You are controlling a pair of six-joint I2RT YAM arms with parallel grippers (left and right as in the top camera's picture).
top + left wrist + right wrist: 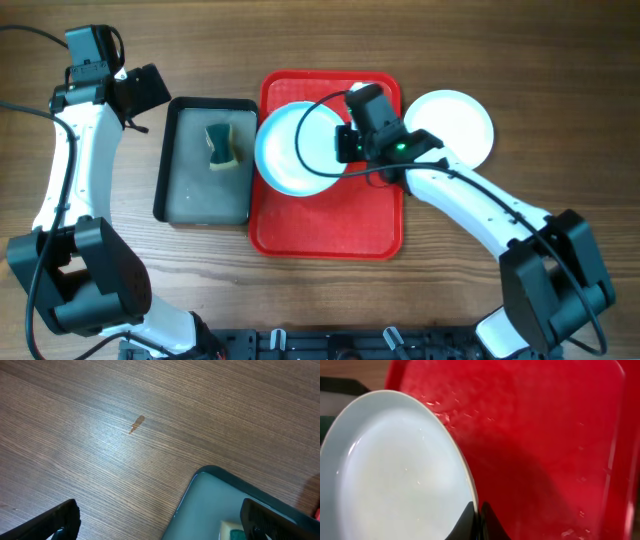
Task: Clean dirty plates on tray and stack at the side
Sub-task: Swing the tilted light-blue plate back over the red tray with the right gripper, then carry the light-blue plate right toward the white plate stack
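Observation:
Next, my right gripper lets go of the pale blue plate on top of the other pale plate (447, 136) next to the red tray. The held plate is now tilted over the tray.
The red tray (330, 225) lies mid-table. My right gripper (345, 143) is shut on the right rim of a pale blue plate (290, 148) and holds it tilted over the tray's left half. The wrist view shows the fingers (476, 510) pinching that plate's (395, 475) edge above the wet tray (545, 435). Another pale plate (455, 122) lies on the table right of the tray. A small white sliver (357, 88) shows behind the gripper at the tray's far edge. My left gripper (143, 90) is open and empty above the table, left of the pan (162, 525).
A dark grey pan (190, 190) with a yellow-green sponge (224, 145) sits left of the tray; its corner (210, 500) and the sponge (232, 532) show in the left wrist view. A cable loops over the held plate.

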